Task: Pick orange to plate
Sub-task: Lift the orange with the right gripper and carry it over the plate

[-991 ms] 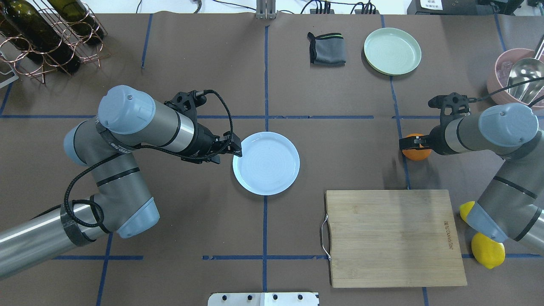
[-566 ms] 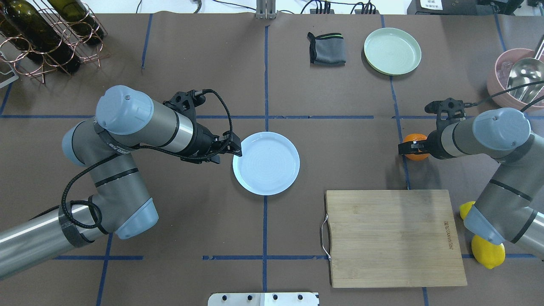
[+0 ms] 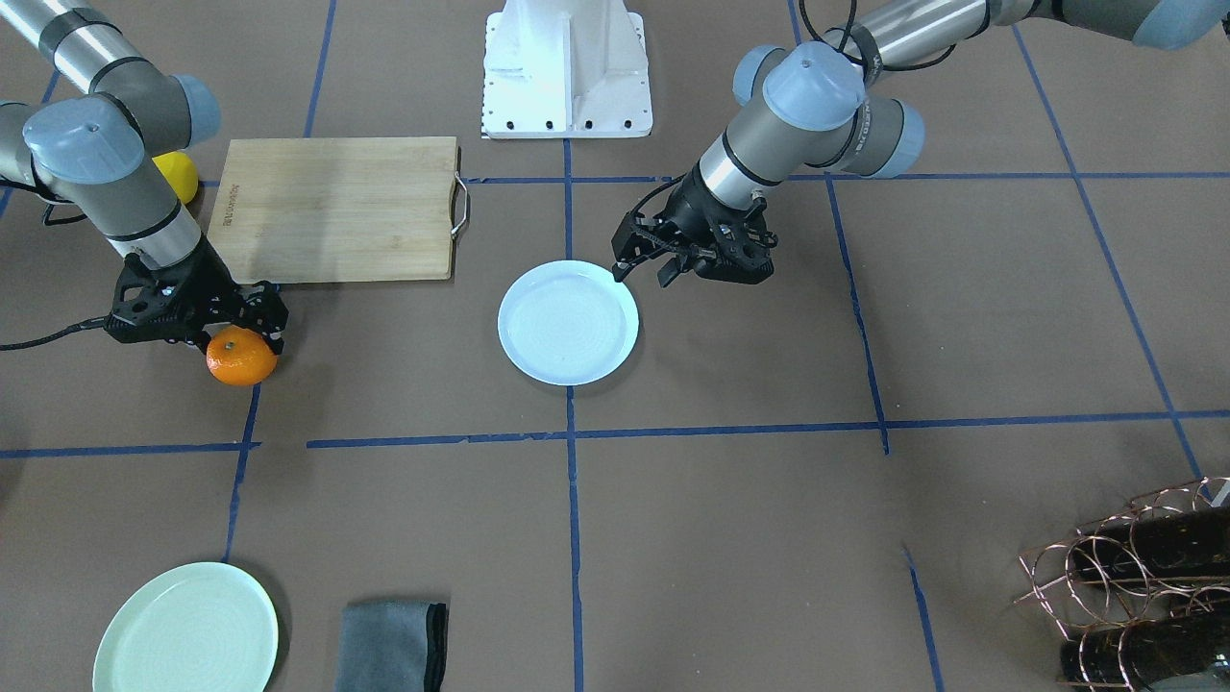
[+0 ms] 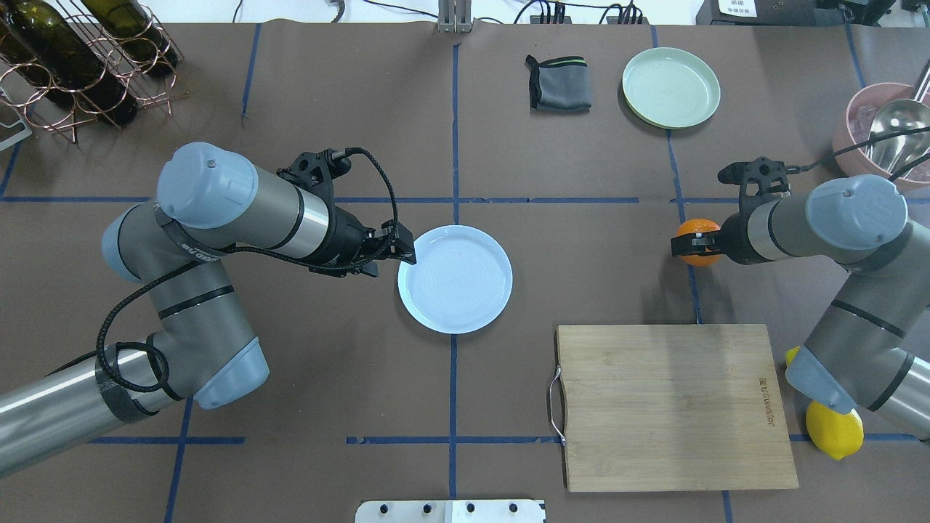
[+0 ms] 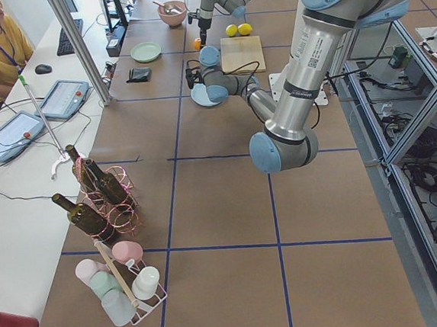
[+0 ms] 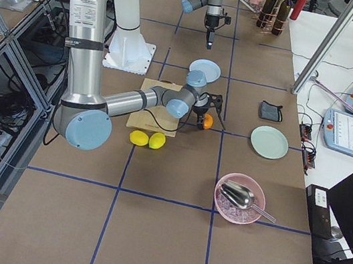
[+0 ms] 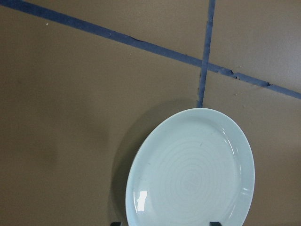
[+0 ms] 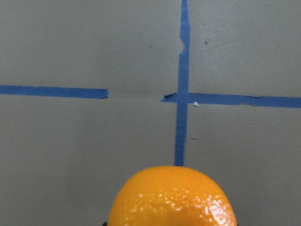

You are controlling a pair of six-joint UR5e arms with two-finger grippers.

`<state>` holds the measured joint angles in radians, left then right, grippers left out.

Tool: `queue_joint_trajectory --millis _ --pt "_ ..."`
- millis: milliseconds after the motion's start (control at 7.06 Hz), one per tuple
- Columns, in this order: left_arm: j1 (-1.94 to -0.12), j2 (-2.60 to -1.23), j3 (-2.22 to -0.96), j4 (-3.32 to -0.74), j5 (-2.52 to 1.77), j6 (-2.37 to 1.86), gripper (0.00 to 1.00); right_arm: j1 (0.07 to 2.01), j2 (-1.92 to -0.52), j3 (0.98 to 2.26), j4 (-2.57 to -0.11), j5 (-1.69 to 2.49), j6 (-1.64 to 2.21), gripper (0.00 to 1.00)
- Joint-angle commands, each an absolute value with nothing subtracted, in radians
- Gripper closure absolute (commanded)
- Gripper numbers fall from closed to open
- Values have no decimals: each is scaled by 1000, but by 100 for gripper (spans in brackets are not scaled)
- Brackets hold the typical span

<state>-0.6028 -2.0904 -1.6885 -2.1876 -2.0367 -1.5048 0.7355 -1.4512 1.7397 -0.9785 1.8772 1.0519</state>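
Observation:
Next, my right gripper puts the orange down near the middle of the glossy white plate (image 3: pixel 561 313).
The orange (image 4: pixel 697 229) is between the fingers of my right gripper (image 4: pixel 690 245), which is shut on it at the table's right side, over a blue tape line. From the front, the orange (image 3: pixel 240 359) hangs under the right gripper (image 3: pixel 242 334). It fills the bottom of the right wrist view (image 8: pixel 174 200). The glossy white plate (image 4: pixel 455 279) lies at the table's centre. My left gripper (image 4: pixel 401 254) is open at the plate's left rim, its fingertips set apart at the bottom edge of the left wrist view, where the plate (image 7: pixel 193 174) shows.
A wooden cutting board (image 4: pixel 672 407) lies between the orange and the front edge. Two lemons (image 4: pixel 834 430) sit by my right arm. A mint-green plate (image 4: pixel 670 87) and a grey cloth (image 4: pixel 559 86) are at the back. Pink bowl with scoop (image 4: pixel 883 134) far right; wine rack (image 4: pixel 80 58) back left.
My right gripper has carried the orange a short way left, toward the table's centre, and slightly back. The left arm has shifted only a little; the plate has not moved.

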Motion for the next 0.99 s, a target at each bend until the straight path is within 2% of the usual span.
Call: queue_joint_trajectory --millis 0,283,425,566,850 --pt "-635 -2047 -1802 -2186 -2046 -1505 30 663 -1270 1778 -1076 1864 1227 100" --pt "-664 -2045 -1819 -2189 -2045 -1503 30 475 -1037 1746 -1245 1667 1395 100" --pt "-690 -2045 -1836 -2189 -2048 -1503 24 439 -932 1658 -1277 1646 1441 100" --pt "-696 -2045 -1839 -2189 -2048 -1503 24 420 -878 1594 -1276 1616 1468 100" --pt "-698 -2045 -1841 -2189 -2046 -1503 23 404 -864 1550 -1276 1597 1466 100"
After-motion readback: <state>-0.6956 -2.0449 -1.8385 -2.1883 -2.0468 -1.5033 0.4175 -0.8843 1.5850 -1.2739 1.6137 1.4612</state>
